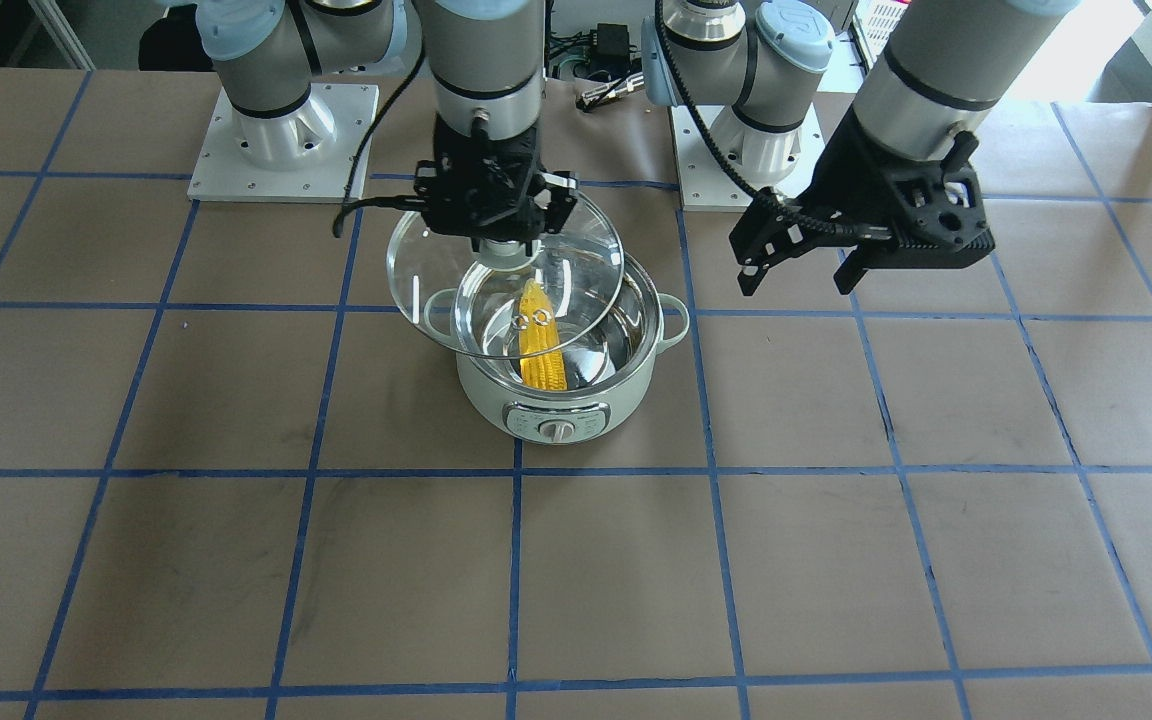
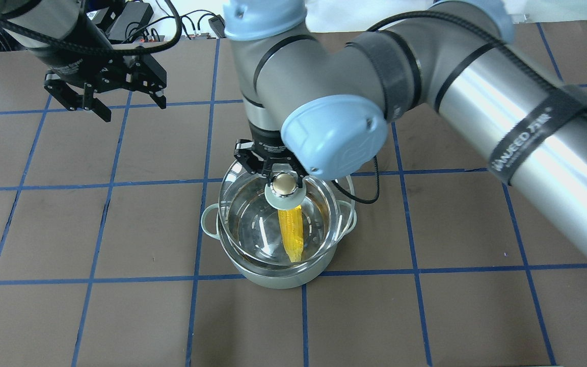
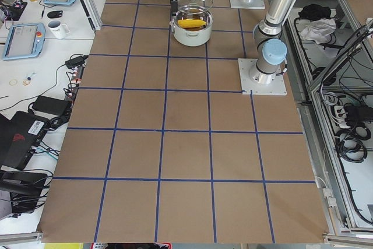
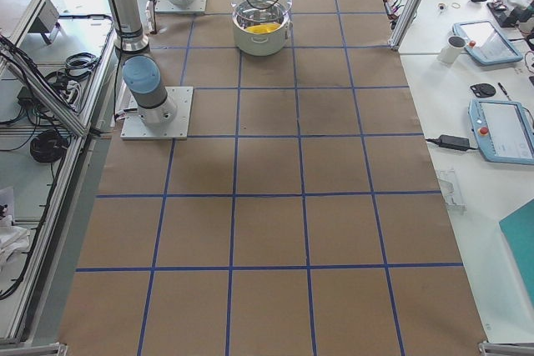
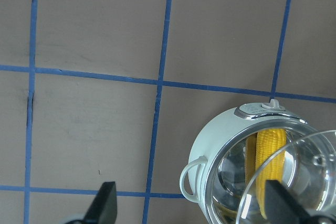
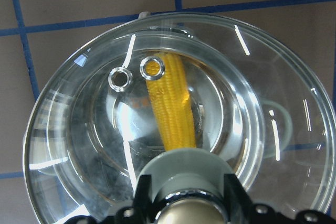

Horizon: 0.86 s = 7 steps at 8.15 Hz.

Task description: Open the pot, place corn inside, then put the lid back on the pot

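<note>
The glass lid, now tilted just above the pot, will go above the yellow corn. I need to lay it flat across the pot's open rim (image 1: 556, 318) (image 6: 167, 123) with my right gripper.
The pale mint-green pot (image 1: 561, 400) stands on the table, its dial facing away from the robot. The yellow corn (image 1: 541, 360) lies inside it, also seen from overhead (image 2: 292, 232). My right gripper (image 1: 501, 240) is shut on the knob (image 2: 284, 184) of the glass lid (image 1: 436, 290) and holds it tilted just above the pot, shifted toward the robot's right. In the right wrist view the corn (image 6: 170, 108) shows through the lid (image 6: 79, 129). My left gripper (image 1: 794, 280) is open and empty, raised off to the pot's side; its wrist view shows the pot (image 5: 220, 135).
Brown table (image 1: 236, 560) with a blue tape grid. The two arm bases stand on white plates (image 1: 281, 150) at the robot's side. Cables and a power block (image 2: 130, 15) lie behind the table edge.
</note>
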Tool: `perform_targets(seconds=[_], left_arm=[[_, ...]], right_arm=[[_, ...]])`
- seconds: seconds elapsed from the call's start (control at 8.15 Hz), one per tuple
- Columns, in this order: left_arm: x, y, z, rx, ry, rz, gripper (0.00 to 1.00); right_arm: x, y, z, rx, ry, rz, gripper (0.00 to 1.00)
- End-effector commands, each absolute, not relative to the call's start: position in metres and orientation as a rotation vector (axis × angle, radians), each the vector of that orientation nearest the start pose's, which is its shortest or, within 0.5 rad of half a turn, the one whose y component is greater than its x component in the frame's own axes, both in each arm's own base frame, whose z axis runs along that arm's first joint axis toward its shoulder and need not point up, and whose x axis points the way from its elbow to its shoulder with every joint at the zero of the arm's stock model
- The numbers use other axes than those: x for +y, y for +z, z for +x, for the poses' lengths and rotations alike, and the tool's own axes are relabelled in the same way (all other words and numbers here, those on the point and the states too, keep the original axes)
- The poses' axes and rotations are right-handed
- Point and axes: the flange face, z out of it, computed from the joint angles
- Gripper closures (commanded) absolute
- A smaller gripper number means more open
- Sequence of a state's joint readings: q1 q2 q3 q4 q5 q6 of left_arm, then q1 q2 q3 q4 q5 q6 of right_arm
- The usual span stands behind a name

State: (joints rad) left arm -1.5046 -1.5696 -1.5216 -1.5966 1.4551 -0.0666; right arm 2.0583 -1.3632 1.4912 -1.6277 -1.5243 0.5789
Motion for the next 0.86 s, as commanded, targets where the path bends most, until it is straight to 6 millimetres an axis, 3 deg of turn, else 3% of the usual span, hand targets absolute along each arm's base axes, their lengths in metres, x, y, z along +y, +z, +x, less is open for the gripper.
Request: perform_targets(seconds=[0.0, 0.12, 0.74], left_arm=[[-0.497, 0.556, -0.108, 3.238, -0.074, -0.203, 0.0], [-0.497, 0.555, -0.106, 3.214, -0.07, -0.209, 0.0], [-0.499, 0.55, -0.104, 3.192, -0.054, -0.212, 0.0]], right_arm=[[-0.434, 0.377, 0.433, 3.122, 0.089, 0.257, 0.59], [-0.434, 0.37, 0.433, 3.1, 0.068, 0.358, 0.6], [-0.439, 0.357, 0.416, 3.109, 0.077, 0.379, 0.6]])
